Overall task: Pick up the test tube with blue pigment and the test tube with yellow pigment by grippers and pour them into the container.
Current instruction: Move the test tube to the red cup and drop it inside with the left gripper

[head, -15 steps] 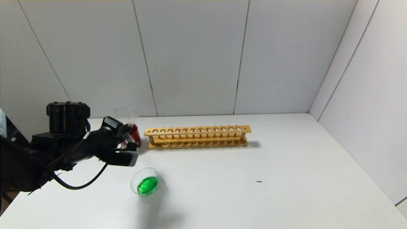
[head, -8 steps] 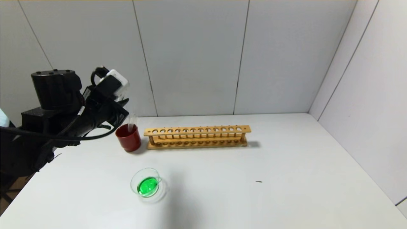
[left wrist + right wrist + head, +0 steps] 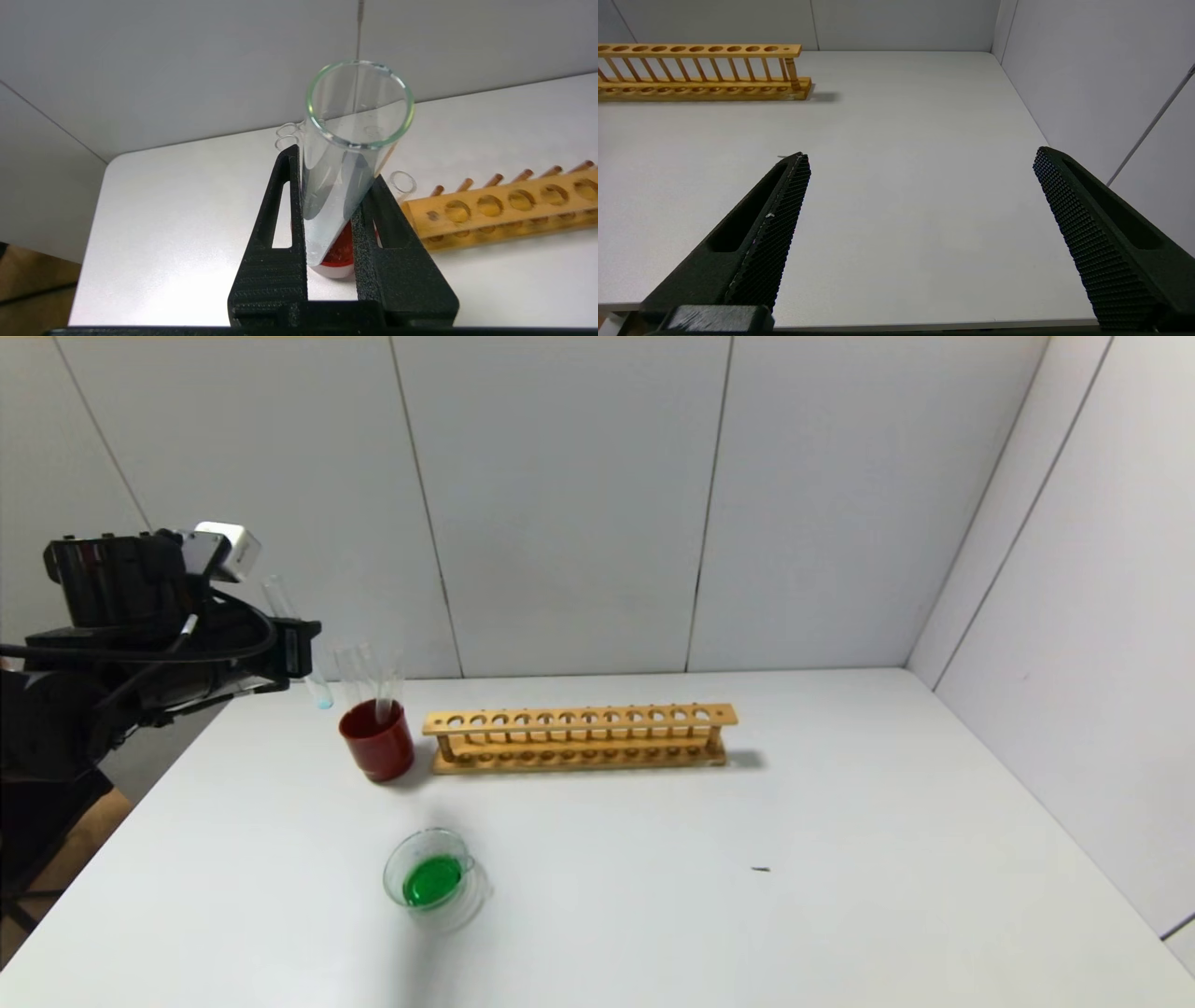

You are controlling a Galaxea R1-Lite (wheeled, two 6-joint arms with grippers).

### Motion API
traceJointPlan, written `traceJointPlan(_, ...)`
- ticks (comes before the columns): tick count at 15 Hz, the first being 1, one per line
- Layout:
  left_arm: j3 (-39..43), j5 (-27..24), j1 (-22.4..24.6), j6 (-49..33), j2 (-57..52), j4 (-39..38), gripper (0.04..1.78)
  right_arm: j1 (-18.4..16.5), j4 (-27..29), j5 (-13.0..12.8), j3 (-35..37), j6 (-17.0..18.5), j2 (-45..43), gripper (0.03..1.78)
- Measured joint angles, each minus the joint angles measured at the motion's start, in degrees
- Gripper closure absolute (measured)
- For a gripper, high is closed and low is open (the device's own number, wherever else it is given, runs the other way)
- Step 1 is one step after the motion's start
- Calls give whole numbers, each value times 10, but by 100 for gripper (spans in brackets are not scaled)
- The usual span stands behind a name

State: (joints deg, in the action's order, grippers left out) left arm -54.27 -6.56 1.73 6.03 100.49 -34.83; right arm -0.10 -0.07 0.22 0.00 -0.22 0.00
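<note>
I will use my left gripper to place the test tube with blue pigment inside the dark red cup (image 3: 372, 723) (image 3: 339, 246) among the colourless tubes.
My left gripper (image 3: 297, 650) is raised at the far left, to the left of the dark red cup (image 3: 377, 743). It is shut on the test tube with blue pigment (image 3: 301, 653), which stands nearly upright, mouth up. The tube looks almost empty, with only a teal-blue trace at its round end. In the left wrist view the gripper (image 3: 334, 186) clamps the tube (image 3: 348, 140) above the cup. The container (image 3: 431, 879), a clear glass dish, holds green liquid at the front left. No tube with yellow liquid shows. My right gripper (image 3: 922, 155) is open and empty over the table's right front, out of the head view.
The red cup holds a few colourless tubes (image 3: 385, 689), also seen in the left wrist view (image 3: 402, 183). An empty wooden rack (image 3: 579, 737) stands right of the cup and shows in the right wrist view (image 3: 698, 70). A small dark speck (image 3: 761, 869) lies on the white table.
My left gripper has risen from low beside the cup and dish, then drawn back to the left. The tube it holds has turned from tipped over to nearly upright.
</note>
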Motion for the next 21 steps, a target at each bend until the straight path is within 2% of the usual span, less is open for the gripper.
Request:
traceJointPlan(7,-41,-8,-9,-19,80,-10,150,0,0,0,0,0,0,6)
traceJointPlan(12,-37,-7,-9,-15,130,-85,150,0,0,0,0,0,0,6)
traceJointPlan(21,-21,-9,-17,-17,158,-89,150,0,0,0,0,0,0,6)
